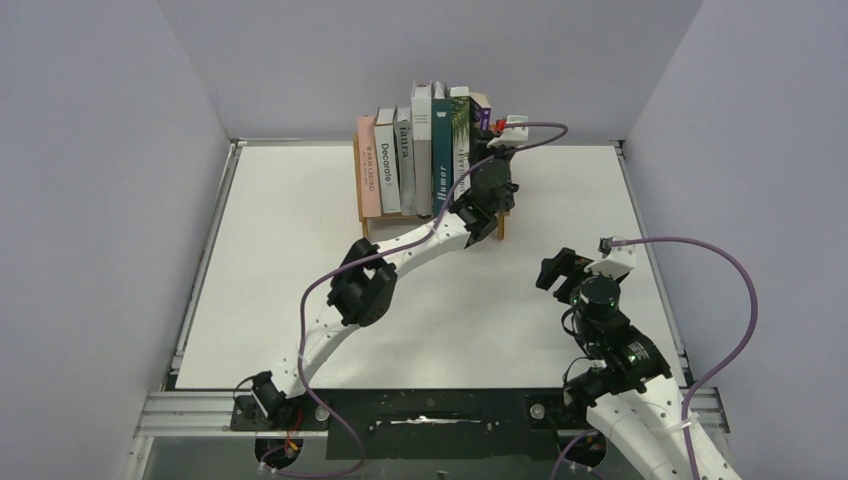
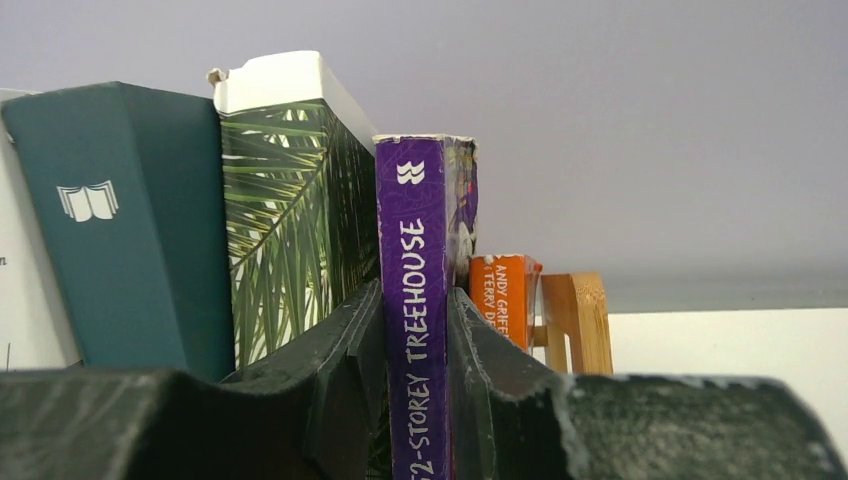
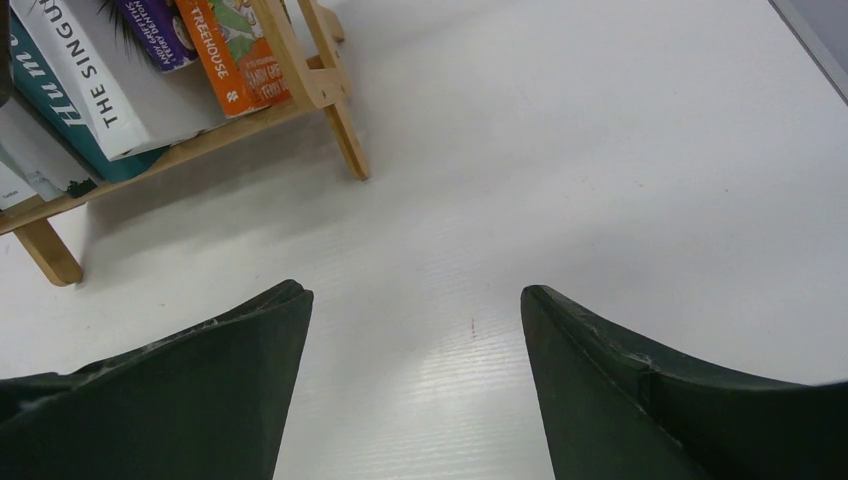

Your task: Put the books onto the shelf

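Observation:
Next, my left gripper lets go of the purple Treehouse book on the shelf [image 1: 477, 203], between the palm-leaf book and the orange book.
The books [image 1: 415, 150] stand upright in a row on the light-wood shelf [image 1: 362, 222] at the table's far edge. My left gripper [image 1: 487, 165] reaches to the row's right end. In the left wrist view it [image 2: 415, 290] is shut on the spine of a purple "Treehouse" book [image 2: 413, 200], between a palm-leaf book [image 2: 290, 220] and a thin orange book [image 2: 500, 295]. The shelf's wooden end [image 2: 580, 320] shows just beyond. My right gripper [image 1: 550, 272] hovers open over bare table; nothing lies between its fingers [image 3: 415, 290]. The shelf leg [image 3: 345, 140] and leaning books [image 3: 95, 70] show at its upper left.
Grey walls close in the white table [image 1: 300, 300] on three sides. A raised rail [image 1: 205, 260] runs along its left and right edges. Purple cables loop from both arms, one [image 1: 740, 290] near the right edge.

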